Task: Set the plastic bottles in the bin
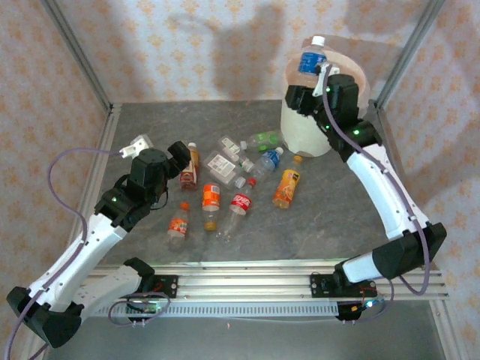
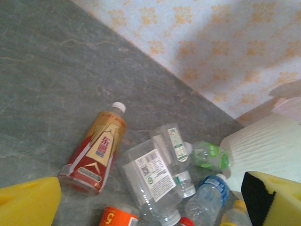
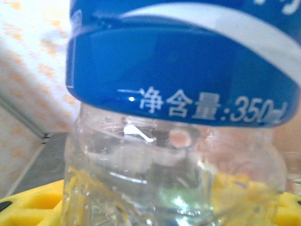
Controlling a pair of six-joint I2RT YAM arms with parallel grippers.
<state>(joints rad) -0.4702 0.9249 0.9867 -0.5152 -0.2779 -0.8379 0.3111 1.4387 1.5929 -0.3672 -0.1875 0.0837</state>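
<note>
I will release the blue-labeled clear bottle from my right gripper onto the bottom of the white bin (image 1: 305, 97). The bottle is not yet over the bin's opening, so it's too early to let go.
A clear plastic bottle with a blue label (image 1: 310, 61) stands upright in the air, still short of the mouth of the white bin (image 1: 306, 135), and my right gripper (image 1: 313, 86) is shut on the bottle's lower part. In the right wrist view this bottle (image 3: 178, 70) sits between the yellow pads (image 3: 28, 207). Several more bottles lie on the grey table: a brown one with a red label (image 1: 189, 171), clear ones (image 1: 222, 160), a green one (image 1: 264, 139) and orange ones (image 1: 287, 186). My left gripper (image 1: 180, 154) hovers open at their left edge. From the left wrist, the gripper (image 2: 150, 207) looks down on the red-label bottle (image 2: 96, 150) and a clear bottle (image 2: 153, 181).
The small white object (image 1: 135, 146) at the back left is the camera on my left wrist. Papered walls close the back and sides. The bin's ribbed wall (image 2: 268, 146) stands right of the pile. Bare table lies in front of the bottles (image 1: 300, 232).
</note>
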